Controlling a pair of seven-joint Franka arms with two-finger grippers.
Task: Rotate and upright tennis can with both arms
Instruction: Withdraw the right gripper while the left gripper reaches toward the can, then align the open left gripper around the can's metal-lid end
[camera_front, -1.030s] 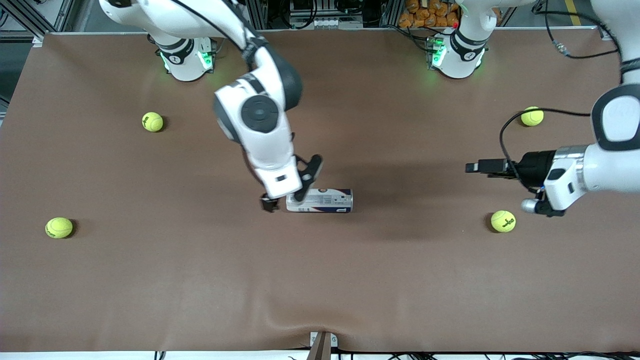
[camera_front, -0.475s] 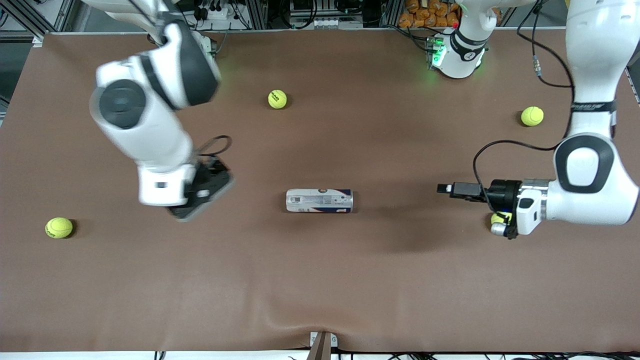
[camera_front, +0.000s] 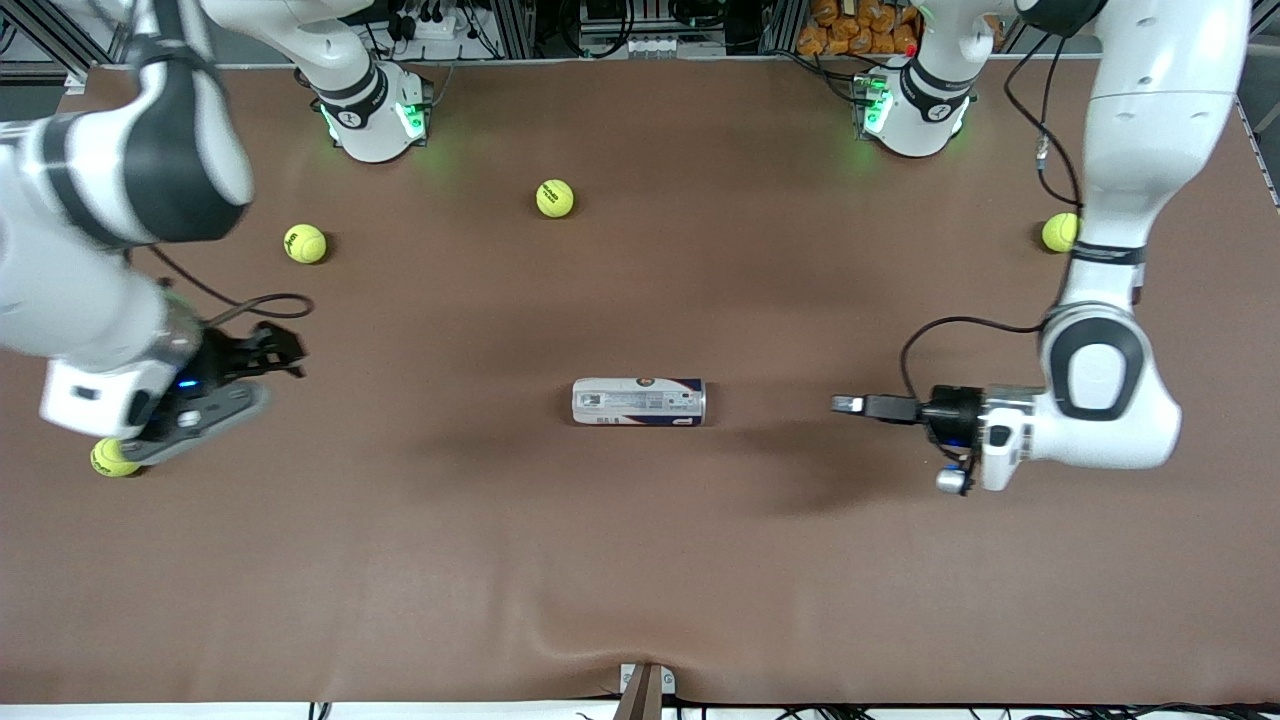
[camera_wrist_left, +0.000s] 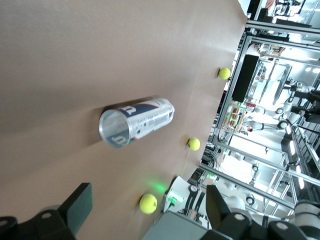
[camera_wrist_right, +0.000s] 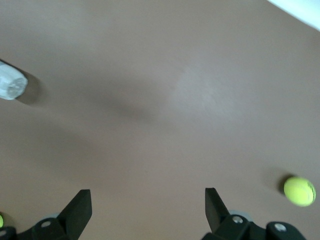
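Note:
The robot's left gripper should close on the rim at the metallic end (camera_front: 702, 395) (camera_wrist_left: 129, 136) of the tennis can, next to the dark blue part of the can's label.
The tennis can (camera_front: 638, 402) lies on its side in the middle of the brown table, its metallic end toward the left arm's end. My left gripper (camera_front: 848, 404) is open and empty, low over the table beside that end and a short gap from it. The left wrist view shows the can (camera_wrist_left: 135, 122) end-on ahead of the open gripper (camera_wrist_left: 149, 206). My right gripper (camera_front: 282, 350) is open and empty over the right arm's end of the table, away from the can. The right wrist view shows its open gripper (camera_wrist_right: 147, 204), the can's end (camera_wrist_right: 11, 85) and parts of two tennis balls.
Yellow-green tennis balls lie scattered: one (camera_front: 555, 198) and another (camera_front: 305, 243) near the right arm's base, one (camera_front: 1060, 232) beside the left arm, and one (camera_front: 110, 459) partly under the right hand. The table's front edge has a bracket (camera_front: 645, 685).
My right gripper has left the can and swung toward the right arm's end of the table. My left gripper has moved in toward the can's metallic end, and its arm now hides a ball.

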